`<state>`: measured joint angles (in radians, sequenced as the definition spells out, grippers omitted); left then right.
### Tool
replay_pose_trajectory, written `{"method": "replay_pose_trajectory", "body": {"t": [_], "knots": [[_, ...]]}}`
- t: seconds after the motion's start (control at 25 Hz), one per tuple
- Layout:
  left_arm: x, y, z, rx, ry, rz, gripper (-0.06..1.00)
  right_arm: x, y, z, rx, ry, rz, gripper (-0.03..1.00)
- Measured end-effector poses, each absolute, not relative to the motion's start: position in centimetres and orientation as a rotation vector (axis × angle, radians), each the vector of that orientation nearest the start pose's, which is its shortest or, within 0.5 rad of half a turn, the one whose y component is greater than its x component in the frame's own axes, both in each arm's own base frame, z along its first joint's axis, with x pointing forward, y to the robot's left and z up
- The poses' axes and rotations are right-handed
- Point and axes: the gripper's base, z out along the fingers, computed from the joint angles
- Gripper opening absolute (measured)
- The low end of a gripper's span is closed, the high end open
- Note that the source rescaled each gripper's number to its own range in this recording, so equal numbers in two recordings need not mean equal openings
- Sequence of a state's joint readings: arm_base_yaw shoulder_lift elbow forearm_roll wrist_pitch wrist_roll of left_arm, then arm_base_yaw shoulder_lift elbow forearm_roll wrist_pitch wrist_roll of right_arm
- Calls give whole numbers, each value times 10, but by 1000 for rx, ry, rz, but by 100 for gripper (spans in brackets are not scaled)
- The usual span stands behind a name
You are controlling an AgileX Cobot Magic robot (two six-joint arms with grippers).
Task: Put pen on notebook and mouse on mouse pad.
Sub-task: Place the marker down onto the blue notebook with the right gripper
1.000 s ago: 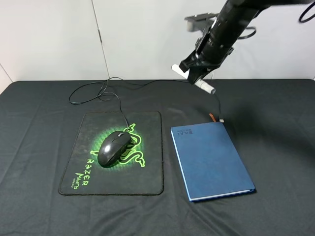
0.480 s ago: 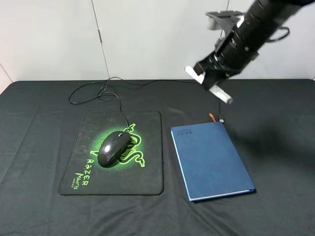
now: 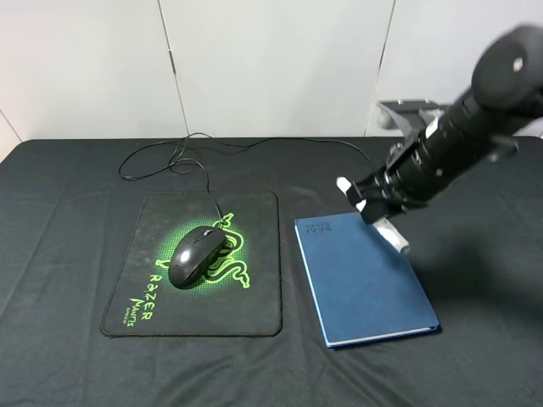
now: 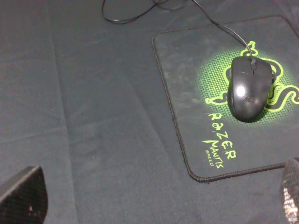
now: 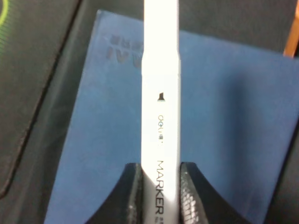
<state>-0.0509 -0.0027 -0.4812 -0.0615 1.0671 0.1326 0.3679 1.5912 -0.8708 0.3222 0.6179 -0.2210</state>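
Observation:
Next, I set the white pen down near the middle of the blue notebook's cover [image 3: 348, 280] with my right gripper.
My right gripper [image 3: 373, 208] is shut on the white pen [image 3: 392, 236], holding it slanted just above the far right part of the blue notebook [image 3: 361, 284]. In the right wrist view the pen [image 5: 161, 112] runs between the dark fingers [image 5: 189, 191], with the blue notebook [image 5: 224, 140] right below. The black mouse [image 3: 195, 254] rests on the black mouse pad [image 3: 254, 305] with the green logo, its cable trailing to the back. The left wrist view shows the mouse [image 4: 248, 88] on the mouse pad [image 4: 187, 93] from above. Only the tips of the left gripper's fingers [image 4: 23, 196] show, spread wide apart.
A black cloth [image 3: 76, 220] covers the table. The mouse cable [image 3: 161, 161] loops across the cloth behind the pad. An orange ribbon [image 5: 292, 39] sticks out at the notebook's far end. A white wall [image 3: 271, 59] stands behind the table.
My right arm has carried the pen down and to the right, from high behind the notebook to just over its far right part. Mouse, pad and notebook stayed put.

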Motion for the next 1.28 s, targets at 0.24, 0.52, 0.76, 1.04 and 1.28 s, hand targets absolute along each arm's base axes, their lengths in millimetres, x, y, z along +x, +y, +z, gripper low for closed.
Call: {"method": "replay_pose_trajectory", "body": {"t": [0.24,0.52,0.76,1.04,1.28], "knots": [[-4,-5,272,192,2056,-24,100,245,108,160,-427,2794,312,0],[-4,-5,272,192,2056,-24,100,229,100,141,-377,2806,288,0],[-4,-5,272,192,2056,-24,100,220,98,133,-307,2830,307,0],[-4,-5,272,192,2056,-24,100,226,99,135,-220,2771,324,0],[-4,-5,272,192,2056,-24,100,226,101,135,-204,2759,332,0]]}}
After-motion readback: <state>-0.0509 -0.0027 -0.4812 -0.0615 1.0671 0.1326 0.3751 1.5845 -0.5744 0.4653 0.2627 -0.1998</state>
